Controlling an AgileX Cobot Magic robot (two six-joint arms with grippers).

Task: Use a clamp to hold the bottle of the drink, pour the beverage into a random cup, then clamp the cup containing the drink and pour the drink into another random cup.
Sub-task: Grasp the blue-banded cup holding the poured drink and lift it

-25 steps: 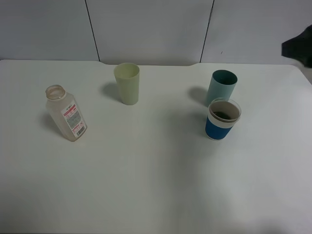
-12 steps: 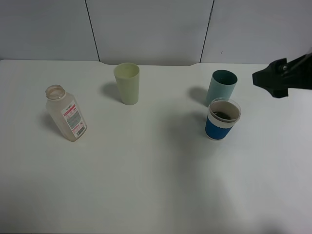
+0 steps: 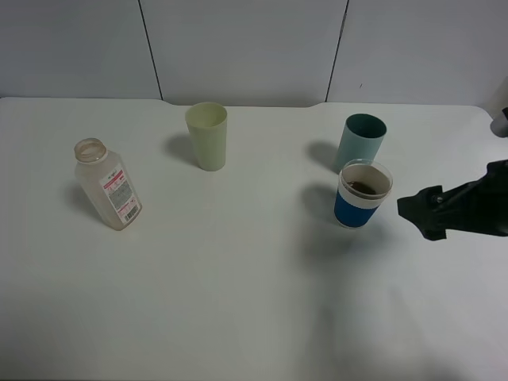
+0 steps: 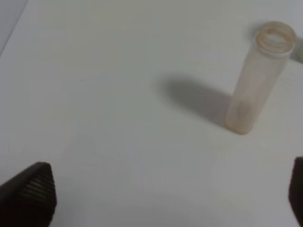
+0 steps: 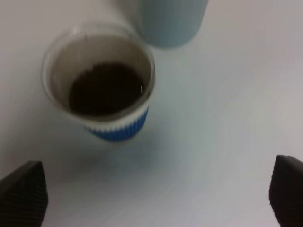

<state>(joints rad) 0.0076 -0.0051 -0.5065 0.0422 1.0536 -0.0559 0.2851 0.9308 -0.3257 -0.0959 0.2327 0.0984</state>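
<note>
The banded cup holds the dark brown beverage. So next my right gripper goes to the banded cup's blue band (image 3: 355, 213) (image 5: 121, 131) and closes there.
The bottle of the drink (image 3: 107, 184) stands upright at the left of the table and looks empty; the left wrist view also shows the bottle (image 4: 258, 78). The blue-banded cup (image 3: 362, 194) at the right holds the dark brown beverage (image 5: 104, 90). Just behind it stands the teal tumbler (image 3: 361, 141). My right gripper (image 3: 414, 210) hangs open a short way to the right of the banded cup (image 5: 102, 80), touching nothing; its fingertips (image 5: 21, 196) frame the cup from a distance. My left gripper (image 4: 163, 198) is open, well short of the bottle, and does not show in the exterior high view.
A pale yellow-green tumbler (image 3: 207, 136) stands at the back centre. The white table (image 3: 238, 278) ends at a grey panelled wall behind. The teal tumbler (image 5: 173, 21) nearly touches the banded cup.
My right arm has swung from the far right edge forward and down, and now sits low beside the blue-banded cup. Nothing else has moved.
</note>
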